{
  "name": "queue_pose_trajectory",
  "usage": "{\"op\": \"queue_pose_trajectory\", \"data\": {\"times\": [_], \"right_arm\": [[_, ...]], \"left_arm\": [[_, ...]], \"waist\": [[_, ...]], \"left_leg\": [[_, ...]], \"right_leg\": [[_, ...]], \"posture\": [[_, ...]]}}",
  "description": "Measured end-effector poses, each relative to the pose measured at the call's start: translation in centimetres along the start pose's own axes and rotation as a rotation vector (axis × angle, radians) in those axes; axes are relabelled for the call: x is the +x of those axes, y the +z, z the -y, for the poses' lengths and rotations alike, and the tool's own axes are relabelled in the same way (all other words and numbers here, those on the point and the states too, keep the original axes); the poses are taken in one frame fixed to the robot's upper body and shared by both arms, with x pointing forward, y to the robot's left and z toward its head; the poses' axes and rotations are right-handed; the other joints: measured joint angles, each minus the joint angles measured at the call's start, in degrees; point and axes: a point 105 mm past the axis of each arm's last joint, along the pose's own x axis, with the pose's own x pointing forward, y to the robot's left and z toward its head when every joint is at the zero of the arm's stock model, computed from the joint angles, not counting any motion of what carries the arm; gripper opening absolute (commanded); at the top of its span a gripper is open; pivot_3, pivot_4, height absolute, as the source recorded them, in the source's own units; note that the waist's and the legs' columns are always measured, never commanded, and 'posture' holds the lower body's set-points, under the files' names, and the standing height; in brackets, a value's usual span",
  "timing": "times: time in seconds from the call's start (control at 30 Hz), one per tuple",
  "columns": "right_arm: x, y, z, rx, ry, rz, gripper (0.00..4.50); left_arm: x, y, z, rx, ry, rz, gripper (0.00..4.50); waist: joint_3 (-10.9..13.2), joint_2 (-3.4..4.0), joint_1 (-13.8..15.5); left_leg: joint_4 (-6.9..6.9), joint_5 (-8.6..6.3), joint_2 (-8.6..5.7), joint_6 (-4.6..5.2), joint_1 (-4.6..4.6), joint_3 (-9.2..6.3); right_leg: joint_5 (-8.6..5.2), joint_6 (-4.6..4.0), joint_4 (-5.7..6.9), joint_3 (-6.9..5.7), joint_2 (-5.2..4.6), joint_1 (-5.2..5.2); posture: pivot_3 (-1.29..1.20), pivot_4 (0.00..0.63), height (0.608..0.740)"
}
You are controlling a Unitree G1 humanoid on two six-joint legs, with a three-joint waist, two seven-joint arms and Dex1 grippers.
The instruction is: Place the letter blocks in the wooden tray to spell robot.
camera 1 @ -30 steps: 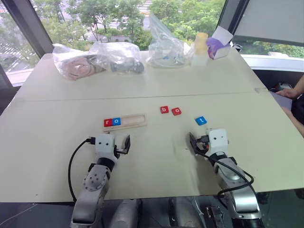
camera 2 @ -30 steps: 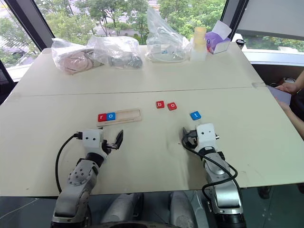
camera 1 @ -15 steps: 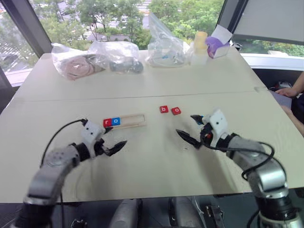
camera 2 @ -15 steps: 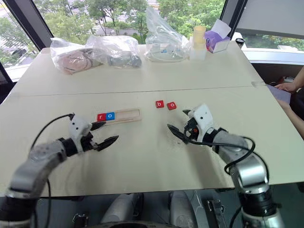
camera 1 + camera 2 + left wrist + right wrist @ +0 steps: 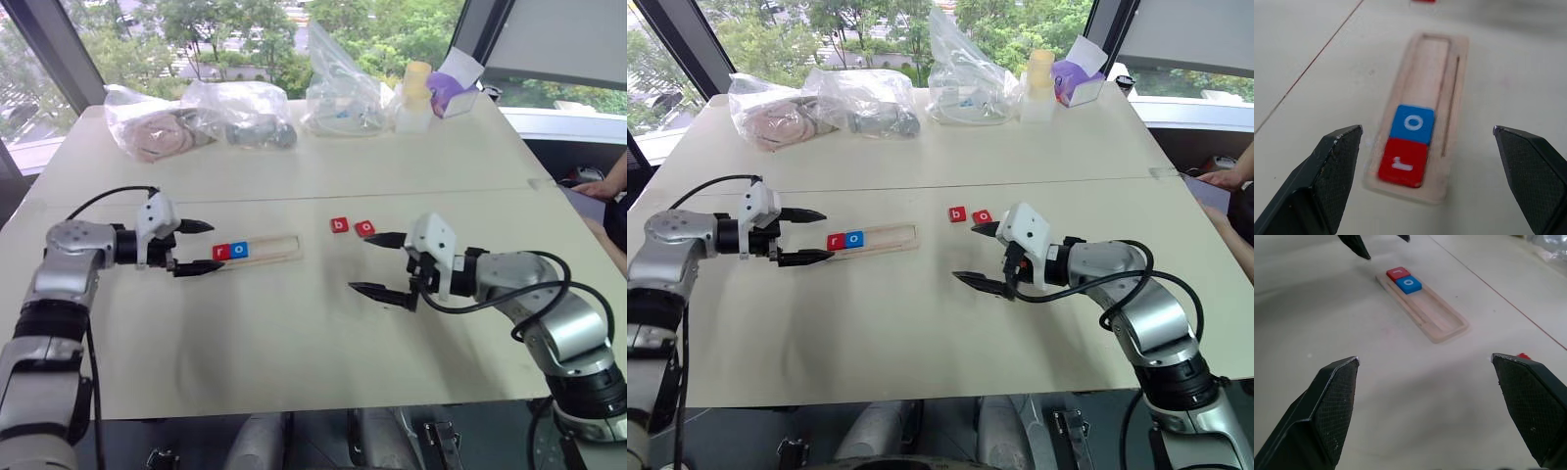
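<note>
My right gripper will close on the sides of the red "b" block [image 5: 339, 225] [image 5: 1523, 356], since b comes after the "r" and "o" in the tray.
The pale wooden tray [image 5: 276, 246] lies left of the table's middle. A red "r" block [image 5: 221, 253] and a blue "o" block [image 5: 240, 251] fill its left end, and the rest of it is bare. A red "b" block [image 5: 339, 225] and a red "o" block [image 5: 364, 228] lie loose to the tray's right. My left gripper [image 5: 217, 245] hovers open at the tray's left end, pointing right along it. My right gripper [image 5: 358, 260] is open above the table just in front of the two loose red blocks, pointing left toward the tray [image 5: 1437, 316].
Clear plastic bags [image 5: 162, 132] [image 5: 257, 117] [image 5: 343, 93] line the table's far edge. A yellow-topped container [image 5: 415, 93] and a purple box [image 5: 451, 96] stand beside them. A person's hand [image 5: 598, 186] rests past the right edge. A seam [image 5: 441, 188] crosses the table.
Both arms have risen off the near table. The left gripper swung out to the left and forward to the tray's end. The right gripper turned to point left. Both stay open.
</note>
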Motion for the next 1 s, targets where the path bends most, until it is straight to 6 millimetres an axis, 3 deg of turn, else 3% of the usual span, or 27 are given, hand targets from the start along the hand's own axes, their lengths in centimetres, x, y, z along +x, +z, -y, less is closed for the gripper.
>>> {"op": "queue_pose_trajectory", "data": {"times": [0.3, 1.0], "right_arm": [[0.1, 0.2, -0.4, -0.022, -0.013, -0.007, 4.48], [-0.2, 0.1, -1.5, -0.023, -0.015, -0.043, 4.48]], "left_arm": [[2.0, -1.6, -0.4, -0.044, -0.056, -0.033, 4.50], [2.5, -3.0, -0.9, -0.059, -0.021, -0.142, 4.50]], "waist": [[0.03, -0.10, -0.08], [0.10, -0.23, -0.54]], "left_leg": [[0.47, 0.02, -0.11, 0.02, -0.73, 0.00], [0.98, 0.01, -0.10, 0.04, -0.68, -0.03]], "right_leg": [[0.09, 0.11, 0.61, -0.01, 0.01, -0.75], [0.10, 0.14, 0.94, -0.02, 0.06, -0.62]], "posture": [[0.00, 0.150, 0.740], [0.00, 0.150, 0.740]]}}
